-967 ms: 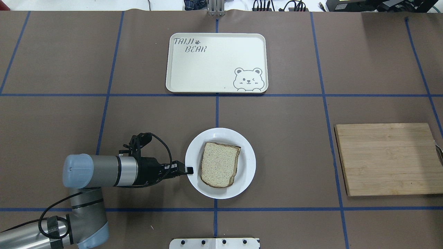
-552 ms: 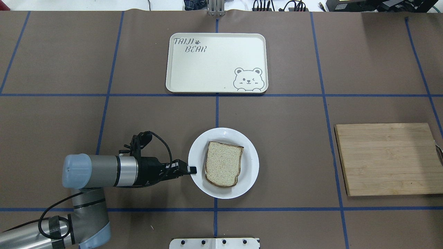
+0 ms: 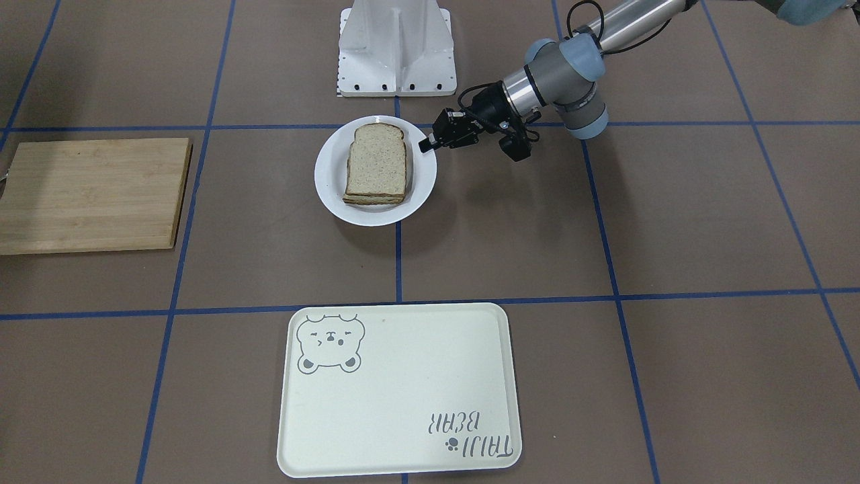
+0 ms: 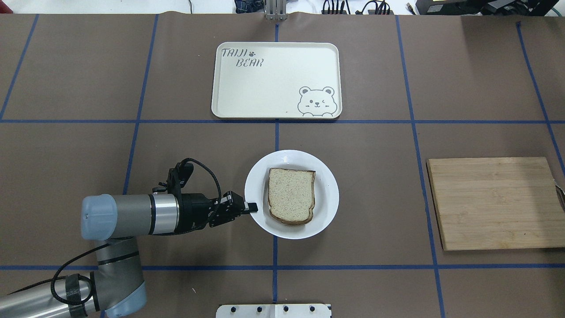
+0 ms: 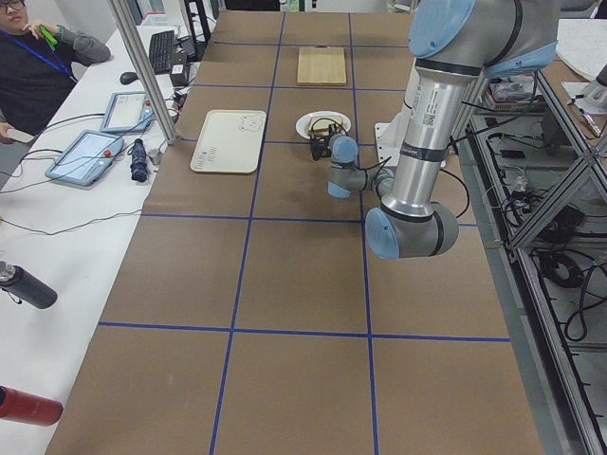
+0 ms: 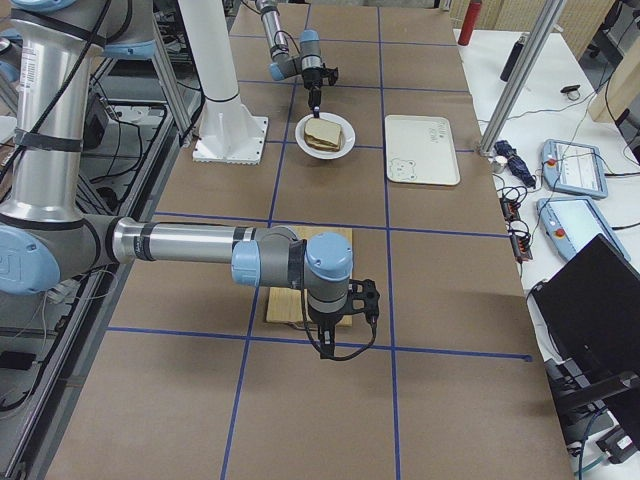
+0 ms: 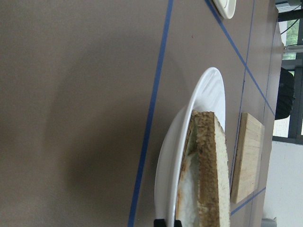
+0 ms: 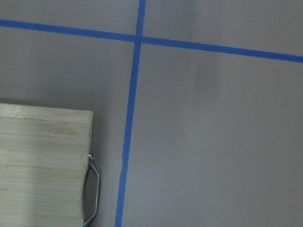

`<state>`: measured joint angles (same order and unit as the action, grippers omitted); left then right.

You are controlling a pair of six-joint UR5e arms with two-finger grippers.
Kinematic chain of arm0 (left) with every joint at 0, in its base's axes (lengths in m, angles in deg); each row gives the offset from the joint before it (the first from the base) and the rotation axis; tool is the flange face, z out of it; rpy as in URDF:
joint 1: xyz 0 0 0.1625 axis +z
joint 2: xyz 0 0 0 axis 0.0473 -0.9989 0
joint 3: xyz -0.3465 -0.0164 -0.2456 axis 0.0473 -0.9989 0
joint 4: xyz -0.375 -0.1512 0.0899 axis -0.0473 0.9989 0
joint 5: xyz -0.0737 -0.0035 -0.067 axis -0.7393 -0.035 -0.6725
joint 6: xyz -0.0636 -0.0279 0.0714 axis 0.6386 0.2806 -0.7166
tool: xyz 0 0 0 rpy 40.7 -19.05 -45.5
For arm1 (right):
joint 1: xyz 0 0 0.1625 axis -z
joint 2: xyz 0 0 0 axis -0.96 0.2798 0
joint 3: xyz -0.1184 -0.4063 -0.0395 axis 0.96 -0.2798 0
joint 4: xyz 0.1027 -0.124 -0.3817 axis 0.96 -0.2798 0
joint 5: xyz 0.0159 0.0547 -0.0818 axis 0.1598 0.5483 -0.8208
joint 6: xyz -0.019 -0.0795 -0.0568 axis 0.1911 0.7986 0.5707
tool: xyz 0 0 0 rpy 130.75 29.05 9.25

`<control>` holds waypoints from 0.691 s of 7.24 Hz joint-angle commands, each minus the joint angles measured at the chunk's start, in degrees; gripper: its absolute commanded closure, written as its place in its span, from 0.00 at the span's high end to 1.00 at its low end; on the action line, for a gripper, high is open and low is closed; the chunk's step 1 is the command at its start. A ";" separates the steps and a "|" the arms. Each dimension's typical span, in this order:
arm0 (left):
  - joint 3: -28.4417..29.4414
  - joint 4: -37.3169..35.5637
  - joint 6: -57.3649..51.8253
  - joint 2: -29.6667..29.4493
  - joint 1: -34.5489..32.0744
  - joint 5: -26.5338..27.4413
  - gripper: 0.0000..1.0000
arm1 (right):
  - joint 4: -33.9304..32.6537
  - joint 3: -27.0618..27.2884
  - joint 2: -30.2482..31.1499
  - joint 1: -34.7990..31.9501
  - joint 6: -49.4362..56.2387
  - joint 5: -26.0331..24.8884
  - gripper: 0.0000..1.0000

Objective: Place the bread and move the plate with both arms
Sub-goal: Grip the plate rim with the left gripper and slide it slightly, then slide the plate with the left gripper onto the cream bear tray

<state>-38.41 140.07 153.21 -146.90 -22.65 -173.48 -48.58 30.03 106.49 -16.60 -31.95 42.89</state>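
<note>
The white plate, still near the table's middle, will be let go by my left gripper over the middle of the cream bear tray [image 3: 402, 402].
The white plate [image 4: 329, 194] sits near the table's middle, and the bread [image 4: 291, 195] lies flat on it. My left gripper [image 4: 252, 206] reaches in low from the left and is shut on the plate's near-left rim. The front view shows the same grip [image 3: 426, 144] on the plate [image 3: 329, 178] under the bread [image 3: 376, 165]. In the left wrist view the plate's rim [image 7: 208, 99] and the bread's crust [image 7: 208, 165] fill the lower right. My right gripper [image 6: 330, 350] shows only in the exterior right view, over the cutting board's edge. I cannot tell whether it is open or shut.
A cream bear tray [image 4: 277, 80] lies at the far middle. A wooden cutting board [image 4: 494, 203] lies to the right; its metal handle [image 8: 92, 189] shows in the right wrist view. The white base block [image 3: 396, 47] stands at the robot's edge.
The plate, with the bread on it and held by my left gripper, has moved to the right and away from the robot. The left wrist has followed.
</note>
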 commanded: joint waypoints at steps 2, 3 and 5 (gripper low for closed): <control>-0.32 -1.24 8.44 -2.48 -1.32 11.88 0.00 | 0.00 -0.05 0.09 0.00 0.00 -0.17 1.00; -0.14 -1.33 11.96 -2.48 -3.51 13.23 0.00 | 0.00 -0.05 0.09 0.00 0.00 -0.25 1.00; 1.00 -9.53 12.87 -5.44 -7.11 19.52 0.00 | 0.00 -0.05 0.09 0.00 0.00 -0.26 1.00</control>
<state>-38.08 135.51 165.06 -150.11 -27.58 -158.45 -48.58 29.98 106.57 -16.60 -31.96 42.65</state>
